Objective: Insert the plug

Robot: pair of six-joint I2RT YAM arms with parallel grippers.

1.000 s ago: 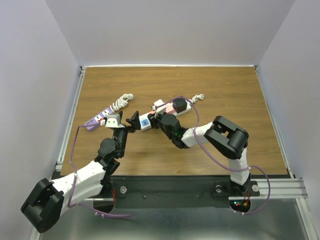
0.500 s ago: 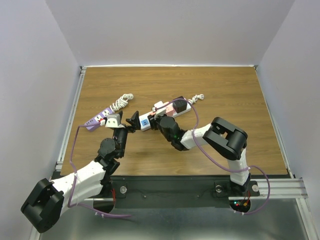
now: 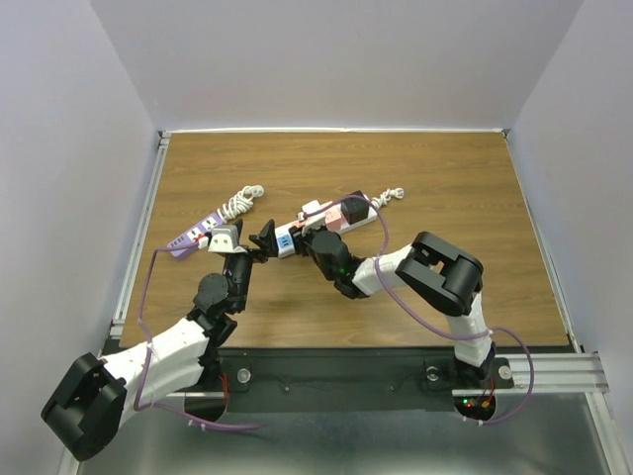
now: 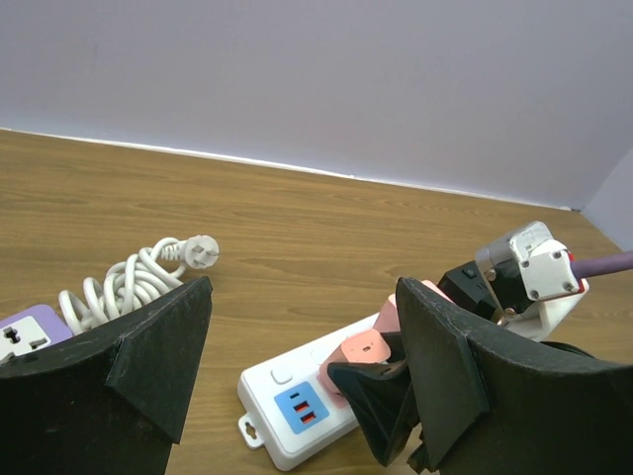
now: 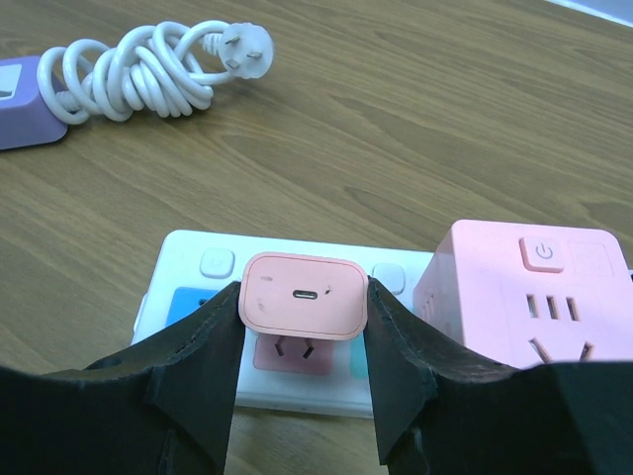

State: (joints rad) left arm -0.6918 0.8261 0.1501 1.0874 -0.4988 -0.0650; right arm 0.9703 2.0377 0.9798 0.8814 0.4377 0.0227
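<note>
Next, my right gripper lets go of the pink plug on the pink socket panel of the white power strip (image 3: 294, 234) (image 5: 294, 354).
A pink plug (image 5: 304, 295) with a small port on its back is clamped between the black fingers of my right gripper (image 5: 304, 299), which is shut on it. It hangs right over the pink socket panel (image 5: 293, 353) of a white power strip (image 5: 198, 267); its prongs are hidden. In the top view the right gripper (image 3: 315, 236) is over the left part of the strip (image 3: 287, 240). My left gripper (image 4: 304, 292) hangs wide open high above the table by the strip's near end (image 4: 287, 396), holding nothing. The plug (image 4: 368, 348) shows in the left wrist view too.
A pink cube socket (image 5: 534, 297) sits on the strip right beside the plug, with a black adapter (image 3: 354, 206) behind it. A purple power strip (image 3: 193, 236) and its coiled white cable (image 3: 240, 202) lie to the left on the wooden table (image 3: 445, 198).
The right arm's elbow and forearm have drifted slightly left, while the plug stays over the strip. The left arm has not moved.
</note>
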